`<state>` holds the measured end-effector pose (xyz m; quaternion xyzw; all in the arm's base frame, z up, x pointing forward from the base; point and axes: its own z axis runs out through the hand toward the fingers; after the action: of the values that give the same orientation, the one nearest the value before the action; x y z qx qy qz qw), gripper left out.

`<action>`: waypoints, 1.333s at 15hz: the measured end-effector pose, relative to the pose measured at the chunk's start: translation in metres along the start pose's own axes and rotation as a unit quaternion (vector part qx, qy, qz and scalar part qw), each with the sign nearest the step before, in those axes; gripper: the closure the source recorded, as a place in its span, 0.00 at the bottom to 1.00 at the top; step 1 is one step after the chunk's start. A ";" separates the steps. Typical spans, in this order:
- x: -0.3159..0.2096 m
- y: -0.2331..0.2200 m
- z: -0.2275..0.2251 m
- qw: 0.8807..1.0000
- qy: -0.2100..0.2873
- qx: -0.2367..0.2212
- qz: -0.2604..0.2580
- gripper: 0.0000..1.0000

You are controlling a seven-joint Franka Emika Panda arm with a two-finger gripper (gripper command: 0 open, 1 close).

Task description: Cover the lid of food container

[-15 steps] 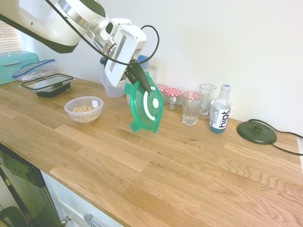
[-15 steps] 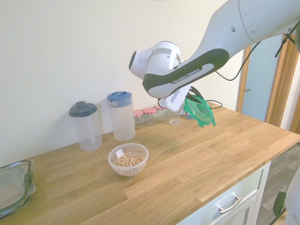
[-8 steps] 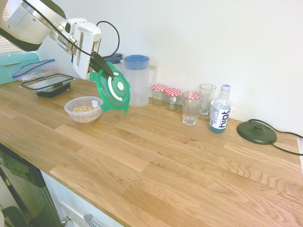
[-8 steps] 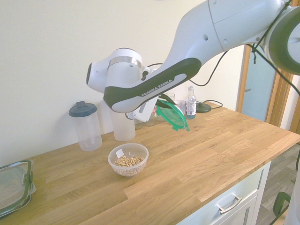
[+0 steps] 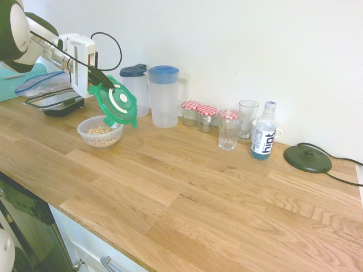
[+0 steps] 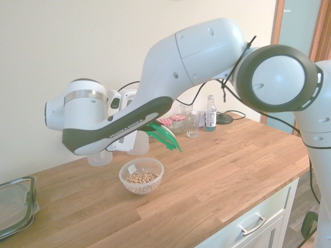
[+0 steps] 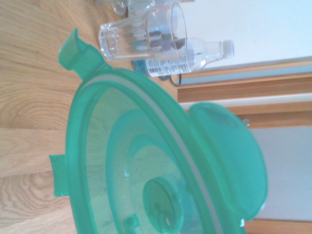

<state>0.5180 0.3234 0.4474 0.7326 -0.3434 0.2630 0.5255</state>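
Note:
My gripper needs to let go of the green lid on the food container's open rim (image 5: 97, 123), tilted over the beige grains.
The round translucent green lid (image 5: 117, 105) with a white ring at its centre hangs tilted in the air, pinched at its upper rim by my gripper (image 5: 105, 81), which is shut on it. It hovers just above the far right rim of the food container (image 5: 101, 131), a small clear bowl of beige grains on the wooden counter. From the other side, the lid (image 6: 164, 137) shows edge-on above and behind the container (image 6: 141, 175), and the arm hides the fingers. The lid (image 7: 146, 170) fills the wrist view.
Two clear jugs (image 5: 163, 96) with blue lids stand behind the bowl. A black-rimmed clear box (image 5: 57, 102) lies to its left. Red-topped jars (image 5: 199, 115), two glasses (image 5: 228, 129), a water bottle (image 5: 263, 139) and a black disc with a cord (image 5: 307, 158) line the wall.
The arm has swung the held lid from above the middle of the counter, by the jars, over to the bowl. The lid has tipped from near vertical towards flat.

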 end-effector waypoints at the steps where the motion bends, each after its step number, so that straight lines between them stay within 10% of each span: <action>1: -0.011 -0.004 -0.008 1.000 0.010 -0.002 -0.002 1.00; 20: -0.073 -0.037 -0.044 0.996 0.077 -0.038 0.029 1.00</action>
<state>0.4995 0.3894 0.3845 0.6794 -0.3329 0.3203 0.5701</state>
